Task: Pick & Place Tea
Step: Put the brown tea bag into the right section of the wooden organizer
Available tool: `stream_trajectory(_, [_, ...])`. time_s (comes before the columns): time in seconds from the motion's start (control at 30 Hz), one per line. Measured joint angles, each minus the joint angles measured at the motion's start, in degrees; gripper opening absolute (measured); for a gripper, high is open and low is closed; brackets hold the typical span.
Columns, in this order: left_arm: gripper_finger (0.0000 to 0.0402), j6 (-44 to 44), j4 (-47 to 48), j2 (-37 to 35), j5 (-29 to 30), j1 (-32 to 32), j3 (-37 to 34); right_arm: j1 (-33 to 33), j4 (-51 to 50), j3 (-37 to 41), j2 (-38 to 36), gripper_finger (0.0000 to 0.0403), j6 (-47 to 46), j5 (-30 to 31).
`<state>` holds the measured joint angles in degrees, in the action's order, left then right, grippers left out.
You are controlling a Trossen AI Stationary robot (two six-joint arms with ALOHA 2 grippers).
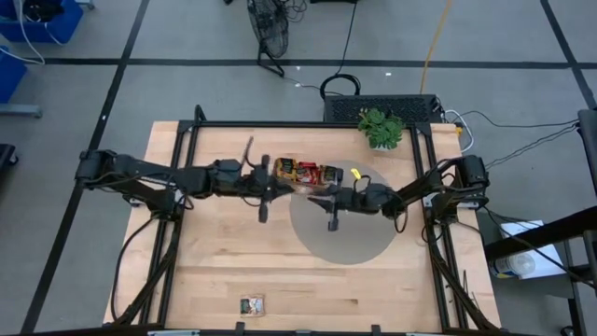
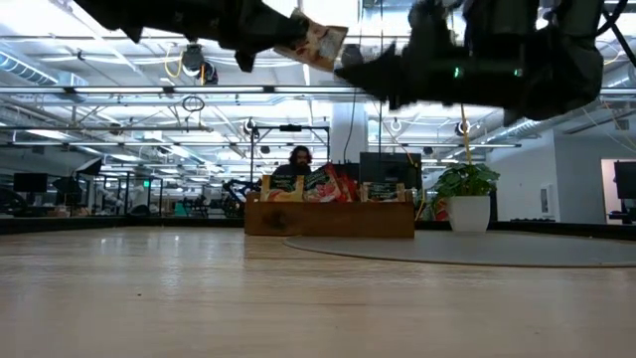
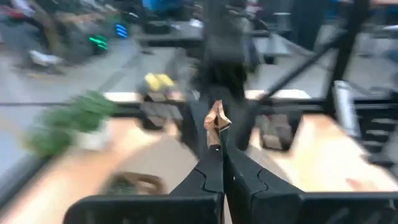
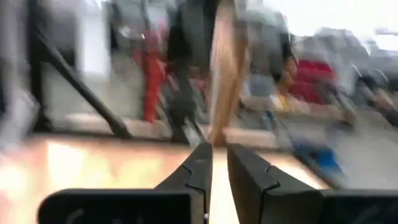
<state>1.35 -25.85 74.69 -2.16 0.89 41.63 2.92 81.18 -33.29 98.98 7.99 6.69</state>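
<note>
My left gripper is going to let go of the tea sachet in the end of the brown wooden tray (image 1: 329, 175) (image 3: 129, 184) nearest the plant.
One tea sachet (image 2: 316, 42), white and red, hangs high above the table between my two grippers. My left gripper (image 3: 217, 149) comes from the table's left and is shut on it. My right gripper (image 4: 219, 149) faces it from the right, open by a narrow gap, with the sachet (image 4: 225, 74) edge-on just past its fingertips. In the high view the two grippers meet in front of the brown wooden tray (image 1: 308, 174), which holds several more sachets, red in the middle and mostly dark at either end. One loose sachet (image 1: 252, 304) lies flat near the table's front edge. My left gripper pinches one end of the sachet (image 3: 215, 142) between its two fingers, coming nearly level from the table's left. The sachet (image 3: 216, 121) sticks out past the fingertips, edge-on to the wrist camera, lifted clear of the table. I cannot tell whether my right gripper touches the sachet.
A round grey mat (image 1: 345, 233) lies right of centre. A small green potted plant (image 1: 381, 127) stands at the far right, beside the tray (image 2: 330, 217). Bare wood spreads across the near half of the table. A person (image 2: 298, 159) shows in the room behind.
</note>
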Motion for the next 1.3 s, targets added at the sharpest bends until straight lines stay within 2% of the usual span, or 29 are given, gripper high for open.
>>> stream_trajectory(0.1, [0.0005, 2.40, 3.75, -1.29, 6.61, 0.06, 1.96, 0.04, -4.50, 0.39, 0.37, 0.0055, 0.29, 7.24])
stream_trajectory(0.17, [0.0004, 2.87, 11.12, -1.29, 9.72, 0.13, 4.79, 0.04, -5.57, 0.72, -0.68, 0.0064, 2.12, 12.46])
stream_trajectory(0.3, [0.0004, 3.99, 26.43, 2.04, 11.66, 0.48, 15.30, 0.06, -9.66, 3.85, -5.48, 0.0074, 7.67, 24.72])
stream_trajectory(0.4, [0.0003, 6.65, 37.42, 7.85, 13.82, 0.78, 23.78, -0.28, -11.07, 6.92, -12.77, 0.0075, 8.27, 30.18])
stream_trajectory(0.5, [0.0003, 9.28, 45.79, 15.43, 13.72, 1.41, 32.75, -0.63, -15.36, 10.40, -19.78, 0.0072, 6.90, 30.81])
stream_trajectory(0.63, [0.0003, 16.28, 55.34, 27.53, 8.14, 1.72, 43.42, -0.72, -17.51, 15.28, -28.42, 0.0068, 4.77, 31.02])
stream_trajectory(0.8, [0.0002, 22.62, 60.07, 39.67, 7.37, 1.60, 55.52, -0.72, -17.59, 21.24, -35.75, 0.0068, 0.09, 30.84])
stream_trajectory(0.9, [0.0002, 25.28, 63.39, 45.23, 8.17, 1.56, 61.78, -0.69, -17.71, 23.90, -37.60, 0.0066, -1.82, 30.76])
stream_trajectory(1.1, [0.0002, 29.67, 67.90, 50.93, 12.07, 1.86, 72.18, -0.60, -18.05, 26.47, -38.87, 0.0063, -2.85, 30.74])
stream_trajectory(1.3, [0.0002, 29.48, 69.94, 52.44, 13.69, 4.40, 73.61, 0.20, -19.25, 26.35, -38.88, 0.0063, -2.84, 30.65])
